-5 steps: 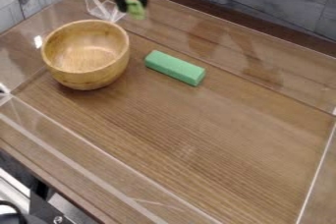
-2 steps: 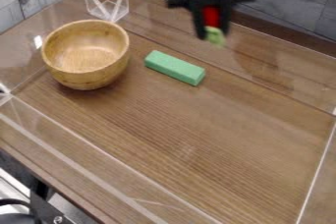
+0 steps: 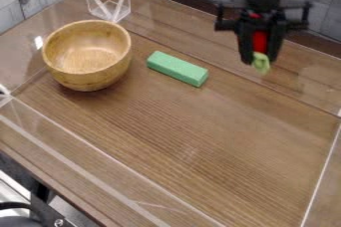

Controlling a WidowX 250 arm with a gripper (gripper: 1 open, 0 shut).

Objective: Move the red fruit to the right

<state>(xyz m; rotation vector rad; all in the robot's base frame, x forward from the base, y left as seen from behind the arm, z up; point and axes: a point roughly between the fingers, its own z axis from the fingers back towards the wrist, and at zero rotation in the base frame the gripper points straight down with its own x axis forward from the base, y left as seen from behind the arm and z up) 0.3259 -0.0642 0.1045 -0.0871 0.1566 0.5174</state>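
Next, my gripper sets the red fruit, now hanging above the wooden table, down and lets go of it on bare wood (image 3: 273, 108) between the green block and the clear side.
The red fruit (image 3: 260, 50) hangs above the right part of the wooden table, held between the black fingers of my gripper (image 3: 261, 52), which is shut on it. Its light green leafy cap (image 3: 262, 63) points down below the fingertips. The gripper points straight down from a dark arm coming in from the top edge. Fruit and gripper are well to the right of the flat green block (image 3: 177, 69) and far from the wooden bowl (image 3: 88, 54).
The wooden bowl stands at the left of the table, the green block lies tilted in the middle. Low clear plastic walls (image 3: 321, 176) ring the wooden surface, with a clear wall piece (image 3: 107, 5) behind the bowl.
My gripper has carried the red fruit from above the bowl's far side, across the top of the table, to the right and slightly lower. Bowl and green block have not moved.
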